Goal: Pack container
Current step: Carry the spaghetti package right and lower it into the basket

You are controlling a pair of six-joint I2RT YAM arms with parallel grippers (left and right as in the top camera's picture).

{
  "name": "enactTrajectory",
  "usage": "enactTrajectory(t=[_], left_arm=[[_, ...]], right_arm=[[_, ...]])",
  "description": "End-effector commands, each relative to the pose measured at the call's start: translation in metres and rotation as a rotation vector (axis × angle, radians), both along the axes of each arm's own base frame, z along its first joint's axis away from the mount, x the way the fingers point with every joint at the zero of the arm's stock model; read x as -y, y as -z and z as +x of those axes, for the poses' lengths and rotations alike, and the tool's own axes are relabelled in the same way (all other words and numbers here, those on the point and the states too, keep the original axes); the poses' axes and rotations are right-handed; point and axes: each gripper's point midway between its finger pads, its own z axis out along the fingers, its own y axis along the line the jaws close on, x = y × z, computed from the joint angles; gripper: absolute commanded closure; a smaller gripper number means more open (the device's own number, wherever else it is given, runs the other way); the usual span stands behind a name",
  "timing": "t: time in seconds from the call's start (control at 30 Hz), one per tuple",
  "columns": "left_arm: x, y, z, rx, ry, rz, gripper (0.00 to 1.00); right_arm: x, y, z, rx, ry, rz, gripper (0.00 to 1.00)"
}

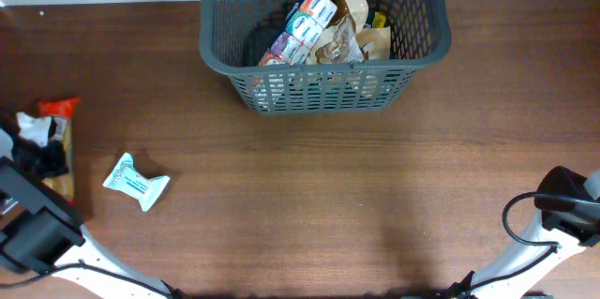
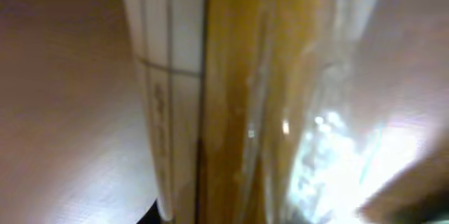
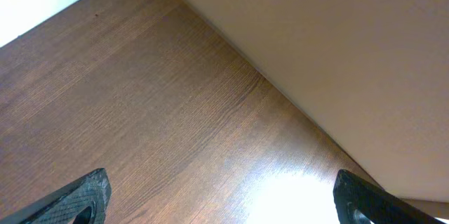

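Observation:
Next, I release the spaghetti package from my left gripper along the white, red and blue packet (image 1: 292, 20) in the container. The spaghetti package is now at the table's edge.
The container (image 1: 323, 91), a dark grey lattice basket, stands at the back centre with several food packets (image 1: 302, 27) in it. At the table's left edge my left gripper (image 1: 42, 156) is shut on a spaghetti packet (image 1: 58, 108) with a red-orange end and a golden-brown body. That packet (image 2: 231, 97) fills the left wrist view, blurred, in white, orange-brown and clear film. My right gripper (image 3: 221, 206) is open over bare wood at the front right, nothing between its fingers (image 3: 84, 194).
A pale teal packet (image 1: 136, 183) lies on the wooden table (image 1: 356, 196) to the front left, just right of the left arm. The right arm (image 1: 562, 207) sits at the front right corner. A pale wall (image 3: 337, 55) borders the table beside the right gripper.

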Motion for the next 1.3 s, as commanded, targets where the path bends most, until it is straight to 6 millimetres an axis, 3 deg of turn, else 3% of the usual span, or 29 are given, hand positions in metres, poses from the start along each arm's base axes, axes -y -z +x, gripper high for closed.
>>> enactTrajectory(t=[0.0, 0.17, 0.3, 0.47, 0.6, 0.7, 0.8, 0.97, 1.1, 1.27], left_arm=[[0.047, -0.037, 0.077, 0.245, 0.056, -0.165, 0.98], [0.093, -0.142, 0.168, 0.524, 0.145, -0.186, 0.98], [0.148, -0.241, 0.214, 0.723, 0.317, -0.098, 0.98], [0.244, -0.367, 0.237, 0.998, 0.526, 0.049, 0.98], [0.312, -0.414, 0.230, 1.095, 0.616, 0.138, 0.98], [0.375, -0.424, 0.218, 1.128, 0.755, 0.111, 0.98], [0.431, -0.423, 0.206, 1.133, 0.851, 0.048, 0.98], [0.503, -0.404, 0.182, 1.099, 1.111, 0.055, 0.98], [0.532, -0.382, 0.167, 1.040, 1.272, 0.074, 0.98], [0.538, -0.335, 0.177, 0.925, 1.298, 0.053, 0.98]], right_arm=[[-0.003, -0.018, -0.009, 0.037, 0.012, -0.029, 0.01], [-0.003, -0.018, -0.009, 0.037, 0.012, -0.030, 0.01], [-0.003, -0.018, -0.009, 0.036, 0.012, -0.029, 0.01], [-0.003, -0.018, -0.009, 0.036, 0.012, -0.029, 0.01], [-0.003, -0.018, -0.009, 0.036, 0.012, -0.029, 0.01], [-0.003, -0.018, -0.009, 0.036, 0.012, -0.029, 0.01], [-0.003, -0.018, -0.009, 0.036, 0.012, -0.029, 0.01], [-0.003, -0.018, -0.009, 0.037, 0.012, -0.030, 0.01], [-0.003, -0.018, -0.009, 0.036, 0.012, -0.029, 0.01], [-0.003, -0.018, -0.009, 0.036, 0.012, -0.029, 0.01]])
